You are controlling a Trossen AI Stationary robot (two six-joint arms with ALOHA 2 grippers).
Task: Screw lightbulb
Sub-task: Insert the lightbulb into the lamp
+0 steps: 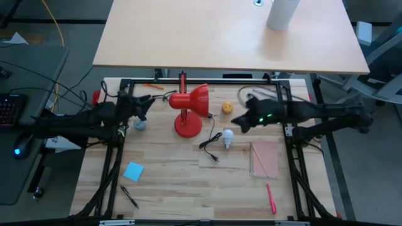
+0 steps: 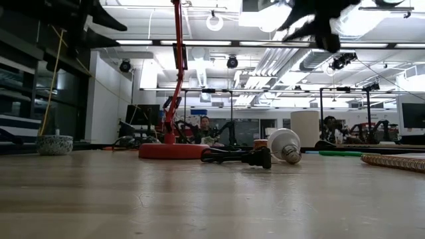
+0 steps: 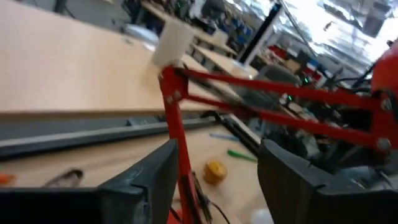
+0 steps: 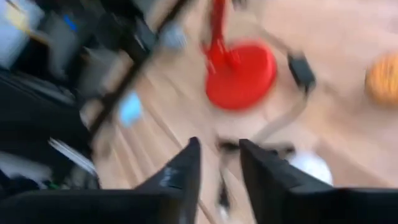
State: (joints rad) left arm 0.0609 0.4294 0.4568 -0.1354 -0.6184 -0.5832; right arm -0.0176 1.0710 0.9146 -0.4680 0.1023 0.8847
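I should grip the narrow body of the white lightbulb (image 1: 227, 142) with my right gripper just below its round top, leaving that top sticking out.
The red lamp (image 1: 188, 103) stands on its round base (image 1: 187, 129) at mid-table, its shade (image 1: 200, 99) facing right. The white lightbulb (image 1: 227, 137) lies on its side on the wood just right of the base, also visible in the low view (image 2: 284, 144) and the right wrist view (image 4: 311, 167). My right gripper (image 1: 238, 122) hovers open above and just beyond the bulb, slanting down, touching nothing. My left gripper (image 1: 149, 102) stands open and level, left of the lamp; the lamp's red arm (image 3: 177, 124) shows ahead of its fingers (image 3: 214, 180).
A yellow-orange ball (image 1: 227, 108) sits right of the shade. The lamp's black cord and switch (image 1: 210, 142) trail beside the bulb. A pink notebook (image 1: 264, 158), a blue note (image 1: 133, 170), a red pen (image 1: 271, 198), a small bowl (image 1: 139, 125) and a dark pen (image 1: 129, 196) lie around.
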